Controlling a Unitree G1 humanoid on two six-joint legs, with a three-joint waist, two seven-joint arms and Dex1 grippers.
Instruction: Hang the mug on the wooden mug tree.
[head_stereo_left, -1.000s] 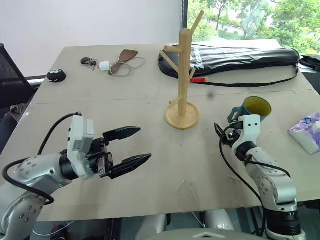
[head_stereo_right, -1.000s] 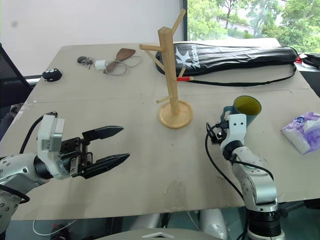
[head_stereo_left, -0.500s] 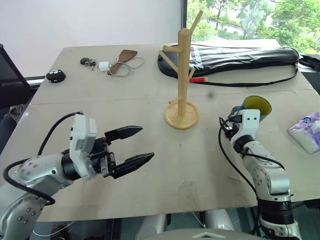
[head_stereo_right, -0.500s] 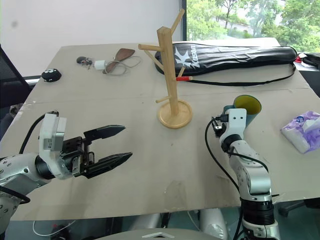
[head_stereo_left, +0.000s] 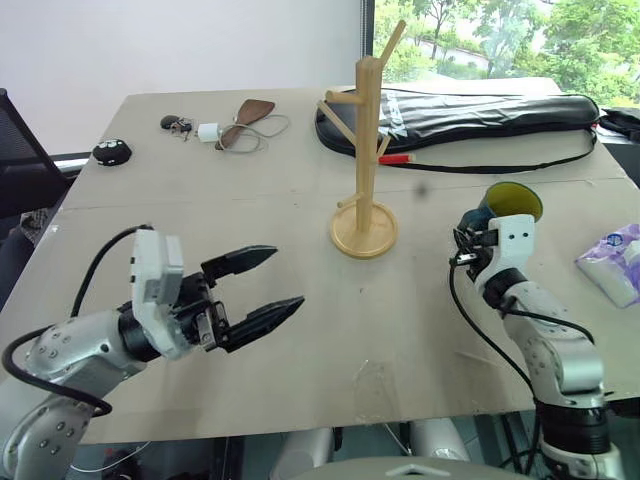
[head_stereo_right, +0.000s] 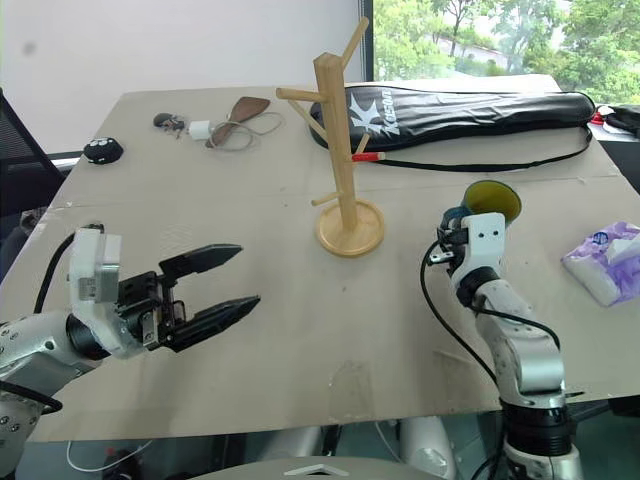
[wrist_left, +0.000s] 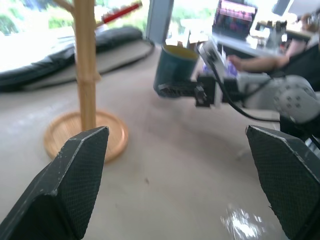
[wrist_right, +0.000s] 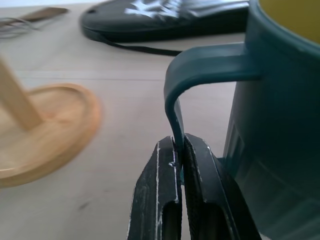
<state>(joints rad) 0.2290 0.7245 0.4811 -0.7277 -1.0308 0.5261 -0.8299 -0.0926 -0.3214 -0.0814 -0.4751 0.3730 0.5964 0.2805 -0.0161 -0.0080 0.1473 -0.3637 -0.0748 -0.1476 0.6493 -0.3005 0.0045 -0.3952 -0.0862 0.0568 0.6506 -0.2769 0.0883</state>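
The robot's right gripper should release the dark teal mug hanging from the red-tipped peg of the wooden mug tree (head_stereo_left: 409, 194).
The dark teal mug (head_stereo_left: 510, 201) with a yellow-green inside sits at the table's right side, its rim tipped toward me. My right gripper (wrist_right: 178, 145) is shut on the thin loop handle (wrist_right: 200, 65), pinching the lower part, with the mug body (wrist_right: 280, 100) just beyond. The wooden mug tree (head_stereo_left: 370, 150) stands upright on its round base (head_stereo_left: 365, 232) at mid-table, left of the mug and apart from it. My left gripper (head_stereo_left: 284, 277) hovers open and level over the near left of the table, pointing toward the tree, with nothing between its fingers.
A long black racket bag (head_stereo_left: 470, 112) lies across the far right behind the tree. A tissue pack (head_stereo_left: 612, 262) rests by the right edge. Keys, a white charger and a brown pouch (head_stereo_left: 250, 112) lie far left, beside a small black object (head_stereo_left: 112, 151).
My right gripper closed on the mug's handle and rose slightly, the mug coming up and tipping with it. The left arm stayed in place, its gripper open.
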